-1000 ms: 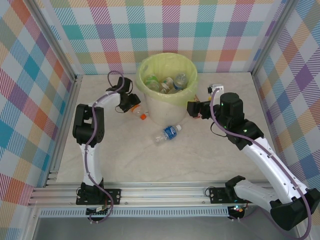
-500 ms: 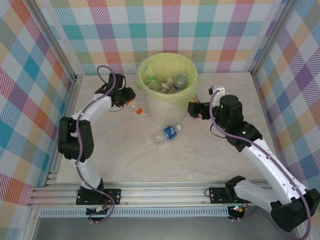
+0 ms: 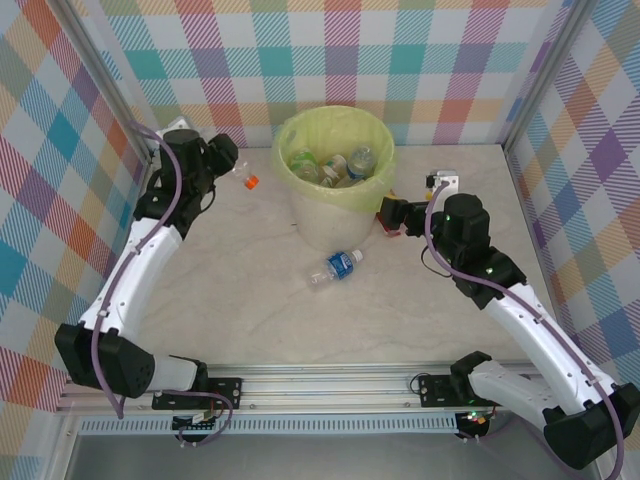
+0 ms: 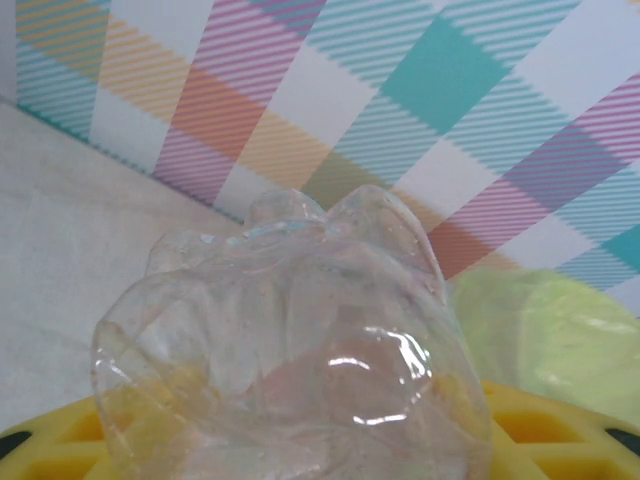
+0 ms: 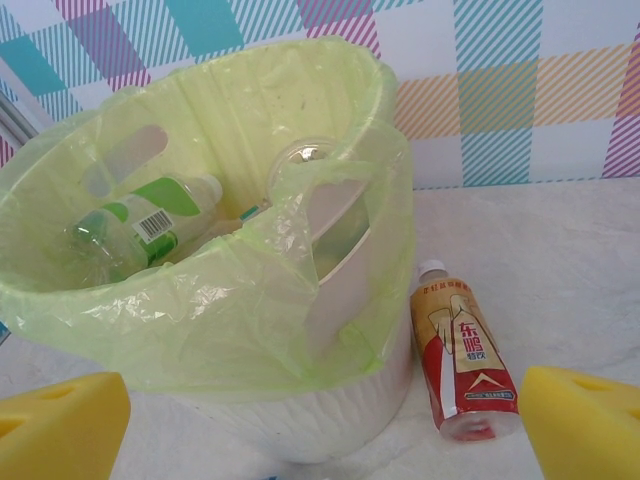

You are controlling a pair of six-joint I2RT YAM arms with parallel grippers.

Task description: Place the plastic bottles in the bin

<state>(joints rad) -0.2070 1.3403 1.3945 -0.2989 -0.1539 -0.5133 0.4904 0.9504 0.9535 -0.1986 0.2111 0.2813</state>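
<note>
My left gripper releases the clear bottle, now raised beside the bin, next, atop the bottles inside the bin (image 3: 349,180), toward its near rim.
My left gripper (image 3: 230,172) is raised left of the bin (image 3: 335,215) and is shut on a clear bottle with an orange cap (image 3: 249,182). In the left wrist view the crumpled bottle's base (image 4: 290,340) stands between the yellow pads (image 4: 560,425). The bag-lined bin holds several bottles (image 3: 335,163), one with a green label (image 5: 150,215). A blue-labelled bottle (image 3: 340,267) lies on the table in front of the bin. My right gripper (image 3: 392,213) is open beside the bin's right wall (image 5: 340,400). A red-and-gold labelled bottle (image 5: 462,350) lies on the table just ahead of its right pad (image 5: 585,420).
Checked walls (image 3: 330,50) close in the table on three sides, with metal posts (image 3: 120,110) at the corners. An aluminium rail (image 3: 330,385) runs along the near edge. The pale table (image 3: 260,320) stretches between the arms.
My left arm has lifted the orange-capped bottle off the table beside the bin and swung it up and to the left. The right gripper has shifted slightly.
</note>
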